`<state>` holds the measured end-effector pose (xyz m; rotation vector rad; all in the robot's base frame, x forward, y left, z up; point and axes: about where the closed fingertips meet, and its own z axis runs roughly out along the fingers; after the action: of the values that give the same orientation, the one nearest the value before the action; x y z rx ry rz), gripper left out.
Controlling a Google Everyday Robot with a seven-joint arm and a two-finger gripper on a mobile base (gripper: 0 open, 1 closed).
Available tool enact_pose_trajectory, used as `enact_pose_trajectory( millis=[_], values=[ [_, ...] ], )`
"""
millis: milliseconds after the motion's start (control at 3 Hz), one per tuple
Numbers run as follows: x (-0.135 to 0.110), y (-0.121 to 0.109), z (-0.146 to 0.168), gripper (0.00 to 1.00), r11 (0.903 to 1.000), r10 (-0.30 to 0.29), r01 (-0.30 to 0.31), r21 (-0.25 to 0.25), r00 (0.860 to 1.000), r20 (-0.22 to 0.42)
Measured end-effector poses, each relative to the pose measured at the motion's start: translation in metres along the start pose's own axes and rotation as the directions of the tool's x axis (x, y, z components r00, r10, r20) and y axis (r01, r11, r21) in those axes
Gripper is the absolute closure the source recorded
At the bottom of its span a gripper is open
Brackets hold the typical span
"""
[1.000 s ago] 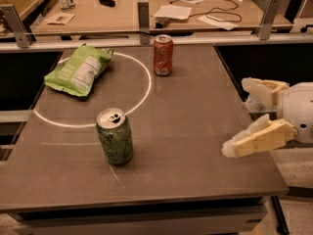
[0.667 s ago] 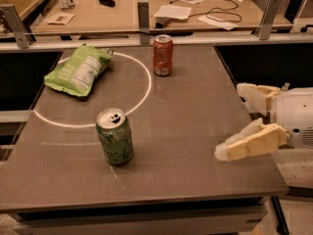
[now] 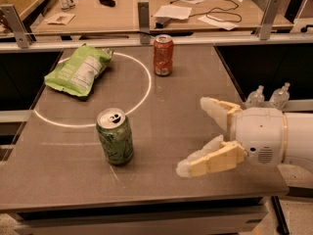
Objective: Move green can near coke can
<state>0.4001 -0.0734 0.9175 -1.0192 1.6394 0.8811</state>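
I will close my gripper around the upper half of the green can (image 3: 115, 138), just below its top.
The green can (image 3: 115, 136) stands upright on the dark table, near the front left, just outside a white painted circle, in front of it. The coke can (image 3: 163, 55) stands upright at the far side of the table, just right of the circle. My gripper (image 3: 195, 136) comes in from the right, low over the table, to the right of the green can and apart from it. Its two pale fingers (image 3: 210, 161) are spread open and hold nothing.
A flat green chip bag (image 3: 78, 71) lies at the back left, inside the white circle (image 3: 146, 82). A metal rail (image 3: 146, 39) runs along the table's far edge, with a wooden desk of papers and cables behind. Two plastic bottles (image 3: 268, 97) stand beyond the table's right edge.
My gripper has moved left over the table toward the green can, still open. The cans and bag have not moved.
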Motion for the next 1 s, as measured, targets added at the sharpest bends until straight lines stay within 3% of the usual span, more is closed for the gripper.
enact_pose_trajectory(
  millis=[333,1000],
  values=[
    [-0.001,0.015,0.032,0.00,0.9954,-0.051,0.056,-0.078,0.997,0.062],
    [0.010,0.024,0.078,0.00,0.9877,-0.092,0.102,-0.118,0.992,0.086]
  ],
)
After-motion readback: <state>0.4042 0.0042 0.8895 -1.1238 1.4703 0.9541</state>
